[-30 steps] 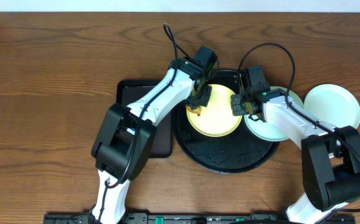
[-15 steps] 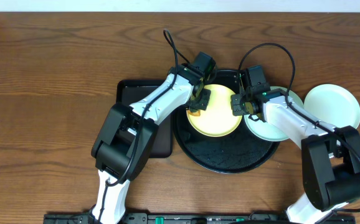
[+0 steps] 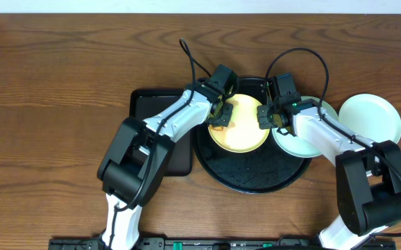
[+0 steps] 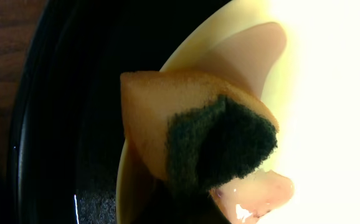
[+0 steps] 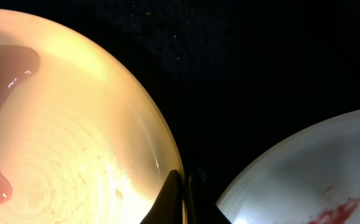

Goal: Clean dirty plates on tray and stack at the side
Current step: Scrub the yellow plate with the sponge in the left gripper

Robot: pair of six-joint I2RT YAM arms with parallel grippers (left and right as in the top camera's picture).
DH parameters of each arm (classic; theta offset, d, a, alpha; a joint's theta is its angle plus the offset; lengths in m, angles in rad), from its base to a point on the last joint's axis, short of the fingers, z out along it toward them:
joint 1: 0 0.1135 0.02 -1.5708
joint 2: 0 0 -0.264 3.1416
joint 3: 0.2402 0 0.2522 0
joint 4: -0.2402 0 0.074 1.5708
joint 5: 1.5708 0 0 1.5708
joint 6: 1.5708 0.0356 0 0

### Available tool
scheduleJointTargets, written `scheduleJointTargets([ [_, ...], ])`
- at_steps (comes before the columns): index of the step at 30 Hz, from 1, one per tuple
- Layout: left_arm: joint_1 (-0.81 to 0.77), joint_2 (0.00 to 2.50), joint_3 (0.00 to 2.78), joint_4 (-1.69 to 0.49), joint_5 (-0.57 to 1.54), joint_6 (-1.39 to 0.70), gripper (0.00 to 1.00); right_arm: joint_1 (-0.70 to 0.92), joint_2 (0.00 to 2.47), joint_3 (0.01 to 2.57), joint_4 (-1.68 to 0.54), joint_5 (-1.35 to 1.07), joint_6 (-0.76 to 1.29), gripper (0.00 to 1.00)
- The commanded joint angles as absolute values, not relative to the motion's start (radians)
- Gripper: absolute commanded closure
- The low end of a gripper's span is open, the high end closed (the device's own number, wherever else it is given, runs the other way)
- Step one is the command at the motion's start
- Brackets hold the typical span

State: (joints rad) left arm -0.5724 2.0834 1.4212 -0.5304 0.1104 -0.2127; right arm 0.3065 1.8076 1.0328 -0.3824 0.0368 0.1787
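I need to use my left gripper to set the orange sponge, now pressed against the yellow plate's rim, down close to the middle of the rectangular black tray (image 3: 157, 145).
On the round black tray (image 3: 249, 173) lies a pale yellow plate (image 3: 242, 132) with wet brownish smears. My left gripper (image 3: 219, 117) is shut on an orange sponge (image 4: 198, 137) with a dark scrub side, pressed against that plate's left rim (image 4: 317, 93). At the right rim of the yellow plate (image 5: 74, 137), my right gripper (image 5: 181, 199) is shut, pinching the edge. A mint-green plate (image 5: 304, 180) with a red-brown smear sits beside it on the tray (image 5: 242, 74), partly under my right arm (image 3: 287, 146). Another mint-green plate (image 3: 370, 118) rests on the table to the right.
A smaller rectangular black tray (image 3: 152, 132) lies left of the round one, partly under my left arm. Wooden table surface surrounds both trays.
My left gripper has lowered the sponge to the yellow plate's left edge. The right arm and the plates have stayed put.
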Motion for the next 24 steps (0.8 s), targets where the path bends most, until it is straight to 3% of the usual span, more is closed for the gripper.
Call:
scheduleJointTargets([
  [1,-0.574,2.138,1.337,-0.531,0.169,-0.223,0.92,0.323,1.819,1.024,-0.381,0.040,0.182,0.99],
  [24,-0.622,2.138,1.208,-0.457,0.307,-0.373,0.92,0.323,1.819,1.024,-0.380,0.041,0.182,0.99],
])
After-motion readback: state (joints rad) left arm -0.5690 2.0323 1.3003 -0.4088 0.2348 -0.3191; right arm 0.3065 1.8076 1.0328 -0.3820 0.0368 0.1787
